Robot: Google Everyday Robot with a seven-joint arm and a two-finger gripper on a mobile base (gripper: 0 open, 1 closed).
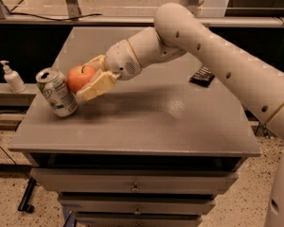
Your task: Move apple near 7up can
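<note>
Next, I release the apple on the grey table [102,93], beside the 7up can, toward the small dark object.
The red-orange apple [79,77] with a short dark stem sits between the cream fingers of my gripper [89,82], which is shut on it at the left side of the grey table [146,126]. The apple is right beside the 7up can [56,92], a white and green can with a silver top that leans to the left near the table's left edge. The apple appears to touch or nearly touch the can. One finger [97,85] crosses the apple's front right side; the other lies behind it.
A small dark object [202,75] lies on the table's right side. A white pump bottle [12,77] stands on a lower ledge to the left, off the table. Drawers [132,187] sit below the tabletop.
</note>
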